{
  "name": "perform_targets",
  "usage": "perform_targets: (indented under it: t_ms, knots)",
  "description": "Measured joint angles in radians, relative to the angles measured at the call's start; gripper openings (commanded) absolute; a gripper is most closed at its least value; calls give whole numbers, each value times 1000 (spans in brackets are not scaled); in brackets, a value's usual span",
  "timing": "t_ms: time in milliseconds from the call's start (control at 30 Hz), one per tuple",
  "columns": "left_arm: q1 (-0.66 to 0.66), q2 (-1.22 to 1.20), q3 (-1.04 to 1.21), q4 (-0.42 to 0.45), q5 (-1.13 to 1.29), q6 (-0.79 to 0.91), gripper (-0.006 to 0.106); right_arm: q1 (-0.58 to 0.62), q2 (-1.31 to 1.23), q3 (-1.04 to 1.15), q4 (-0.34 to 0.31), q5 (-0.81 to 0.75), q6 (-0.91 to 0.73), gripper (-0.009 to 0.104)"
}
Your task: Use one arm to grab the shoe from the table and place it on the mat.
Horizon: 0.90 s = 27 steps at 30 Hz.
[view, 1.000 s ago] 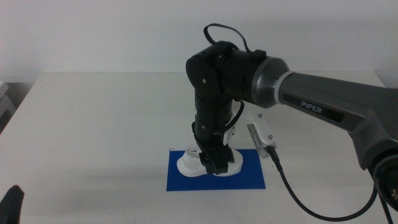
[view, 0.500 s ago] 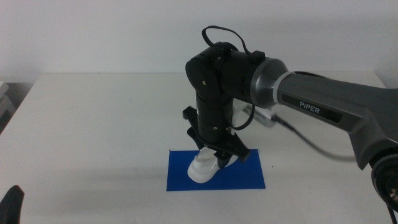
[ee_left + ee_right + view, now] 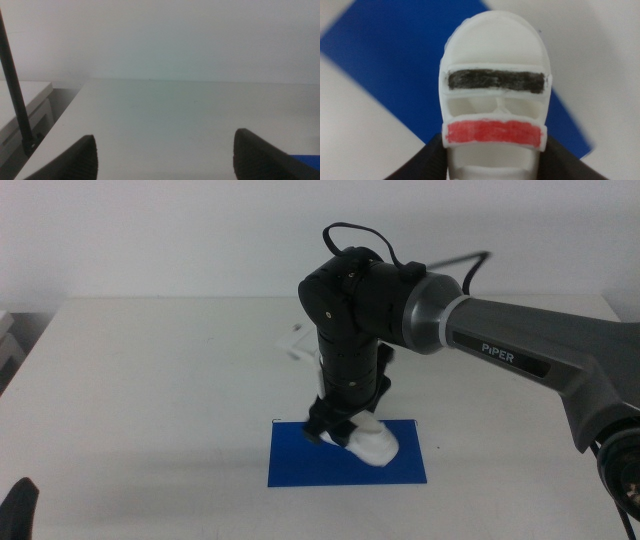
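Observation:
I will use my right gripper to lay the white shoe lengthwise on the middle of the dark blue mat (image 3: 354, 449) (image 3: 482, 111).
The right arm (image 3: 520, 340) reaches in from the right and bends down over the dark blue mat (image 3: 300, 466). Its gripper (image 3: 336, 430) is shut on the white shoe (image 3: 370, 443), whose toe points to the back left. I cannot tell whether the sole touches the mat. In the right wrist view the shoe (image 3: 495, 100) shows a black and a red stripe, with the dark jaws of the gripper (image 3: 492, 167) pressed against both its sides and the mat (image 3: 395, 60) beneath. The left gripper (image 3: 167, 160) is open and empty, high at the front left (image 3: 18, 510).
The white table (image 3: 150, 380) spreads wide around the mat. A white box (image 3: 297, 343) sticks out from the right arm's wrist to the left, and a black cable (image 3: 450, 270) loops above the arm. A corner of the mat (image 3: 306, 159) shows in the left wrist view.
The right wrist has turned with the shoe in its grip. The shoe's toe swung from the right to the back left over the mat. The white box moved from the arm's right side to its left.

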Motion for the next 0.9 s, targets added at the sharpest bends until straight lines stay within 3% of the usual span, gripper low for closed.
perform_targets:
  t_ms: [167,367,567,900]
  knots:
    - [0,0,0,0,0,0,92,0,0,0,-14,0,-442,6]
    - [0,0,0,0,0,0,92,0,0,0,-13,2,-761,6]
    - [0,0,0,0,0,0,92,-4,0,0,36,5,-820,6]
    - [0,0,0,0,0,-1,92,-52,0,0,54,5,-823,6]
